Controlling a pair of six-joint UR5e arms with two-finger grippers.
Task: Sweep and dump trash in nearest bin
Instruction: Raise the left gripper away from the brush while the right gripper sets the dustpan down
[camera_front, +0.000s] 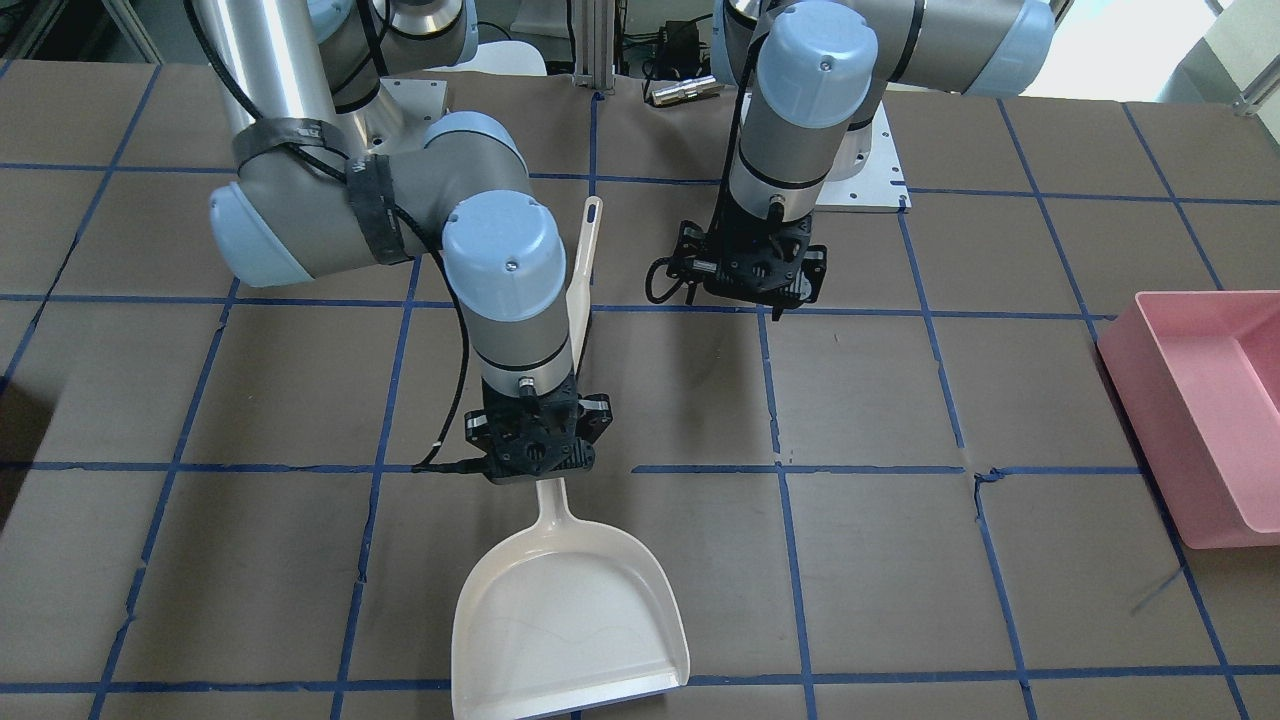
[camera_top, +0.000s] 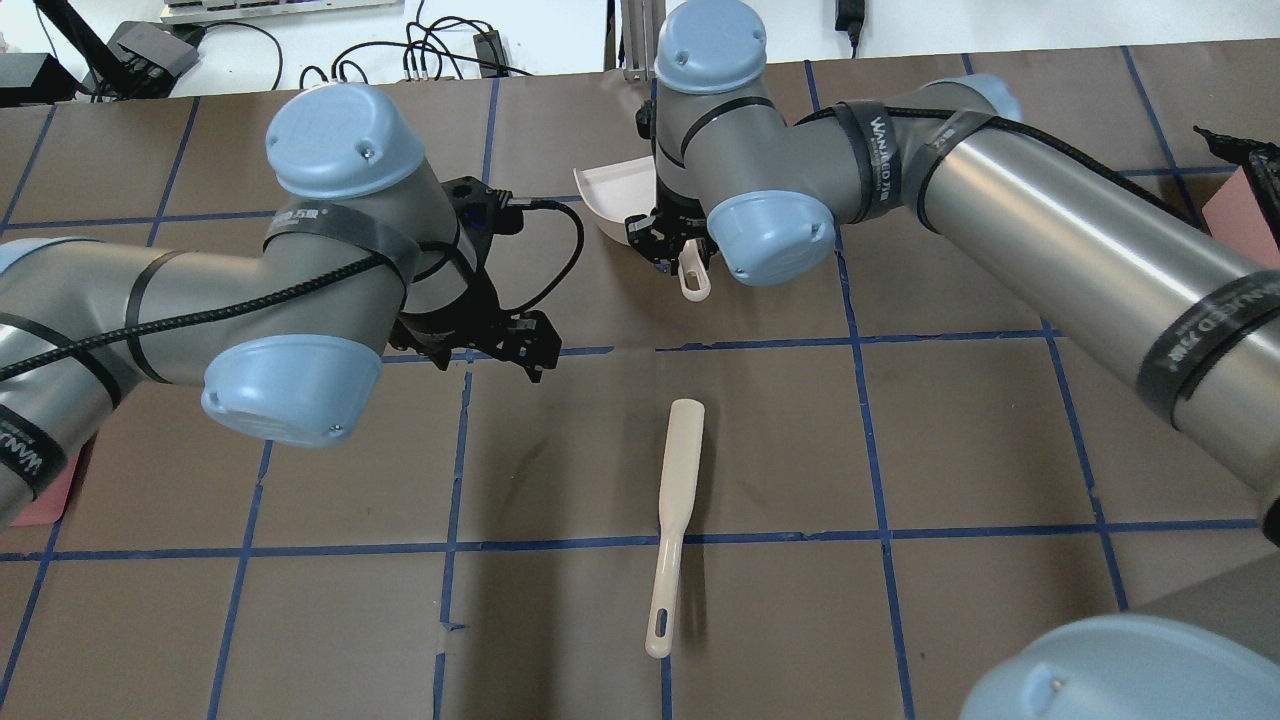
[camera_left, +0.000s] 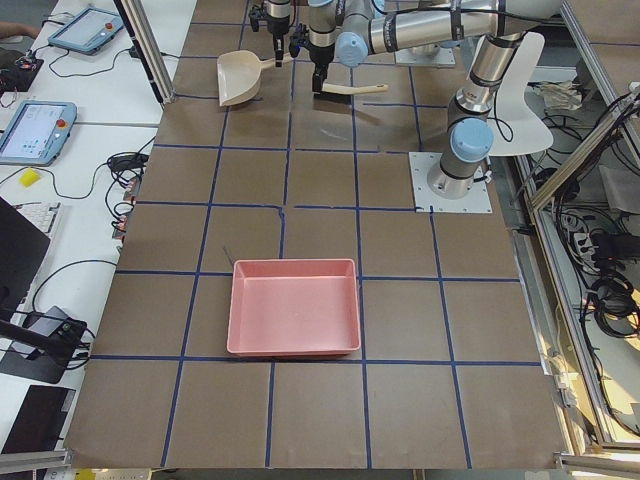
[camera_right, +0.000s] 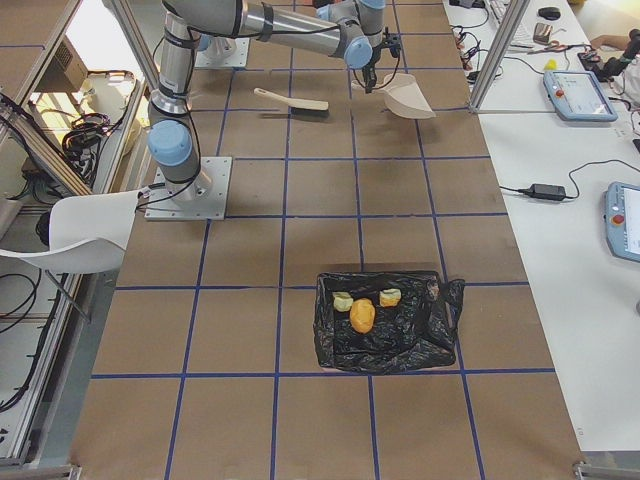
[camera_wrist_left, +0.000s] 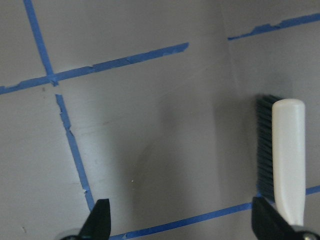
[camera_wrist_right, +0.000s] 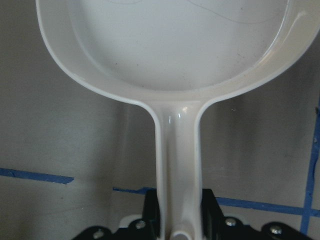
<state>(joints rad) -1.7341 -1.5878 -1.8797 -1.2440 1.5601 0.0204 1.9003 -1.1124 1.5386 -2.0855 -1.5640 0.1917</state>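
Observation:
Next, I set the cream dustpan, now held by its handle, down with my right gripper on the brown table (camera_front: 591, 592) between the blue tape lines.
The trash, an orange lump (camera_right: 362, 316) and two pale yellow-green chunks (camera_right: 343, 300), lies inside a black-lined bin (camera_right: 440, 310) in the exterior right view. My right gripper (camera_front: 535, 455) is shut on the handle of a cream dustpan (camera_front: 570, 610), which the right wrist view shows between the fingers (camera_wrist_right: 152, 215). The dustpan looks empty (camera_wrist_right: 170, 35). A cream brush (camera_top: 675, 500) lies flat on the table. My left gripper (camera_top: 505, 340) is open and empty, with the brush head (camera_wrist_left: 287, 155) just beside one fingertip (camera_wrist_left: 267, 220).
An empty pink bin (camera_front: 1200, 400) stands at the table end on my left and also shows in the exterior left view (camera_left: 295, 305). The black-lined bin is at the far end on my right. Blue tape lines grid the brown table (camera_front: 900, 560).

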